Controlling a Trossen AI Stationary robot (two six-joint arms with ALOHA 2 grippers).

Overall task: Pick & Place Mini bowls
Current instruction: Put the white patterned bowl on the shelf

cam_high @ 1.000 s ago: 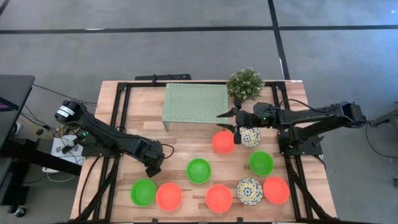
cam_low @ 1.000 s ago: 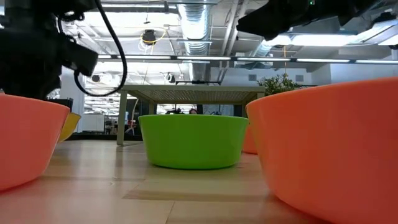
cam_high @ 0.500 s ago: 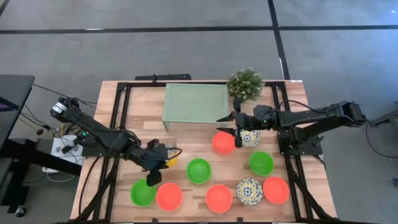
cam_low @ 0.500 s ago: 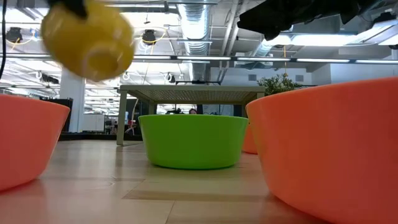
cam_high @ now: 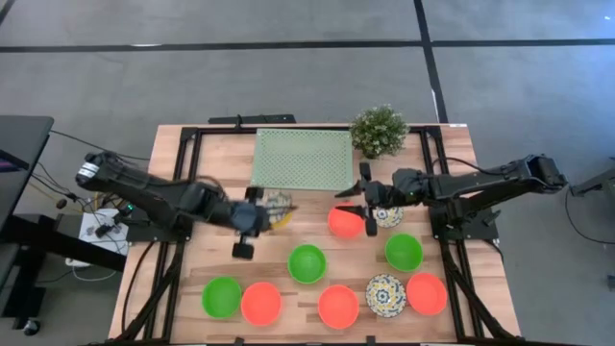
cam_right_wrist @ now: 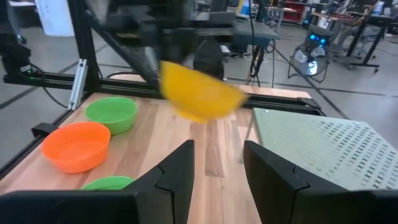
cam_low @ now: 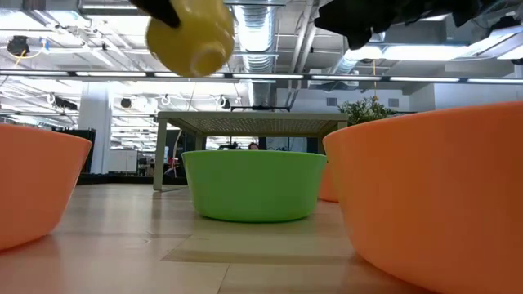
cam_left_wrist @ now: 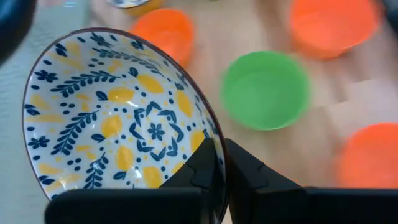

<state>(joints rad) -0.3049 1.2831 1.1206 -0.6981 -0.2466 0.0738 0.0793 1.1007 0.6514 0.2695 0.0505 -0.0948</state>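
Next, my left gripper lets go of the patterned bowl on the green rack's end [cam_high: 274,152] that is farthest away from the potted plant. The bowl is now in the air near that rack.
My left gripper [cam_high: 258,217] is shut on a white bowl with a blue-yellow pattern and a yellow outside [cam_high: 277,208]. It holds the bowl in the air just near of the green perforated rack [cam_high: 302,160]. The low view shows the bowl [cam_low: 192,33] high up, and the right wrist view shows it [cam_right_wrist: 199,93] too. My right gripper [cam_high: 357,213] is open over the right edge of a red-orange bowl [cam_high: 343,221], beside a second patterned bowl [cam_high: 388,214]. Several more green, red-orange and patterned bowls sit upright on the table nearer the front. My left gripper [cam_left_wrist: 219,163] pinches the patterned bowl by its rim [cam_left_wrist: 211,140], with one finger inside the bowl and one outside. The bowl is lifted clear of the table and tilted, so its yellow underside [cam_low: 196,45] shows in the low view.
Green bowls [cam_high: 307,263] [cam_high: 404,252] [cam_high: 221,297], red-orange bowls [cam_high: 260,304] [cam_high: 338,306] [cam_high: 427,293] and a patterned bowl [cam_high: 385,294] fill the near half. A potted plant [cam_high: 379,130] stands right of the rack. Bare wood lies left of the rack [cam_high: 216,168].
My left gripper has risen from low over the table with the patterned bowl. It has carried the bowl toward the far edge and the right, up to the rack. The bowl has gone from resting on the table to hanging tilted in the air.
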